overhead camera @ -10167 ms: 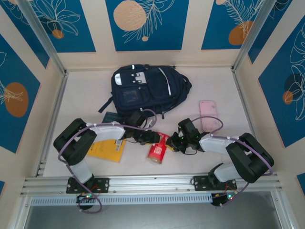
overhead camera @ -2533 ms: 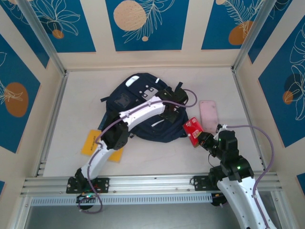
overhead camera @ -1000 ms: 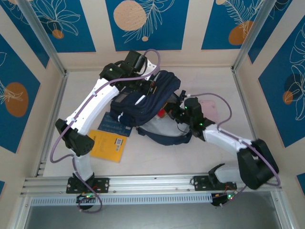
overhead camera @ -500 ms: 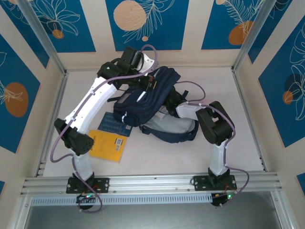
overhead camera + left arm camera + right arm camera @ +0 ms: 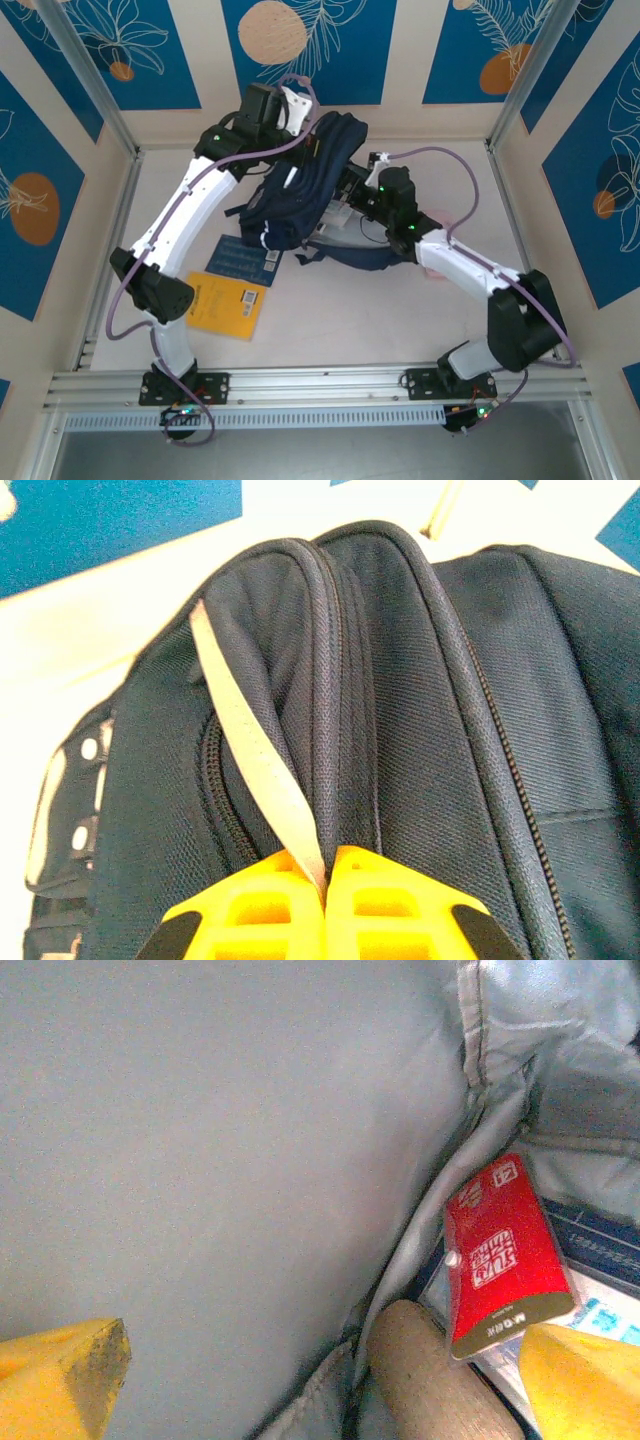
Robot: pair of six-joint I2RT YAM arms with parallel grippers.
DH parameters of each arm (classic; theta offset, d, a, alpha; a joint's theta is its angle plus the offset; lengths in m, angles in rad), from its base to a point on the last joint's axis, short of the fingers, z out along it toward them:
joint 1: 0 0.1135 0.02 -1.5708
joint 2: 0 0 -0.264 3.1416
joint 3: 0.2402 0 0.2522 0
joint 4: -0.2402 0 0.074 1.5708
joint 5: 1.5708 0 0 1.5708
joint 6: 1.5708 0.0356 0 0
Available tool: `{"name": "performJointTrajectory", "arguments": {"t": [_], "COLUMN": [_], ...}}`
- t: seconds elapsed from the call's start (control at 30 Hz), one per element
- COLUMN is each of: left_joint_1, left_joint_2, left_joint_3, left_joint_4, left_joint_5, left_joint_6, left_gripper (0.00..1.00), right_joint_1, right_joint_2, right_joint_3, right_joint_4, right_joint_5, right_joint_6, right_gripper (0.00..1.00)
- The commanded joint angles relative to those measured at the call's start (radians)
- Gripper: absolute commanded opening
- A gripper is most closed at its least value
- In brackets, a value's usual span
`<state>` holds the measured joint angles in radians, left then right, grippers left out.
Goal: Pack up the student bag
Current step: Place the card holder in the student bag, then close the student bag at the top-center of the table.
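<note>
My left gripper will release the navy fabric over the student bag's opening (image 5: 333,207), so that it covers the grey lining.
The student bag (image 5: 300,190), dark navy with pale stripes, rests on the table at the back, its top side lifted open. My left gripper (image 5: 306,132) is shut on its top edge. In the left wrist view the yellow fingers (image 5: 325,875) pinch the navy fabric (image 5: 420,700) beside a pale reflective stripe (image 5: 250,750). My right gripper (image 5: 350,196) reaches into the bag's mouth from the right. It stands open inside (image 5: 320,1380), with grey lining (image 5: 220,1140) ahead. A red packet (image 5: 505,1250) lies loose at the right, apart from both fingers, beside a brown cylinder (image 5: 430,1370).
A yellow book (image 5: 228,303) and a dark blue booklet (image 5: 240,260) lie on the table to the left in front of the bag. The bag's black straps (image 5: 355,255) trail on the table below it. Walls close in at the back and both sides.
My right gripper has opened inside the bag and the red packet lies free of it. My left arm has lifted the bag's top higher and further back.
</note>
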<state>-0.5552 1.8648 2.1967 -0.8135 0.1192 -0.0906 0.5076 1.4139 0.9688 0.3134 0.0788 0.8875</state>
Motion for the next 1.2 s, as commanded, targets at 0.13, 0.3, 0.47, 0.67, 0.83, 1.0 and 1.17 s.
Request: {"name": "performJointTrajectory", "arguments": {"t": [0.13,0.3,0.47,0.67,0.83,1.0,1.17], "left_joint_1": [0.037,0.047,0.047,0.046,0.032,0.031,0.032], "left_joint_2": [0.015,0.072,0.158,0.261,0.282,0.247,0.257], "left_joint_3": [0.179,0.164,0.13,0.105,-0.008,-0.133,-0.128], "left_joint_4": [0.325,0.344,0.318,0.233,0.212,0.27,0.202], "left_joint_5": [-0.144,-0.109,-0.04,0.092,0.141,0.134,0.025], "left_joint_6": [0.103,0.123,0.088,-0.061,-0.119,-0.116,-0.065], "left_gripper": [0.0,0.0,0.0,0.04,0.07,0.07,0.08], "right_joint_1": [-0.001,0.012,0.012,-0.056,-0.158,-0.2,-0.25], "right_joint_2": [-0.109,-0.204,-0.285,-0.398,-0.404,-0.38,-0.328], "right_joint_3": [-0.111,-0.228,-0.294,-0.302,-0.28,-0.283,-0.207], "right_joint_4": [-0.088,-0.126,-0.237,-0.454,-0.533,-0.473,-0.609], "right_joint_5": [0.039,0.09,0.15,0.292,0.217,0.013,0.144], "right_joint_6": [-0.078,-0.097,-0.128,-0.14,-0.147,-0.186,-0.192], "right_gripper": [0.98,0.97,0.96,0.95,0.95,0.95,0.95]}}
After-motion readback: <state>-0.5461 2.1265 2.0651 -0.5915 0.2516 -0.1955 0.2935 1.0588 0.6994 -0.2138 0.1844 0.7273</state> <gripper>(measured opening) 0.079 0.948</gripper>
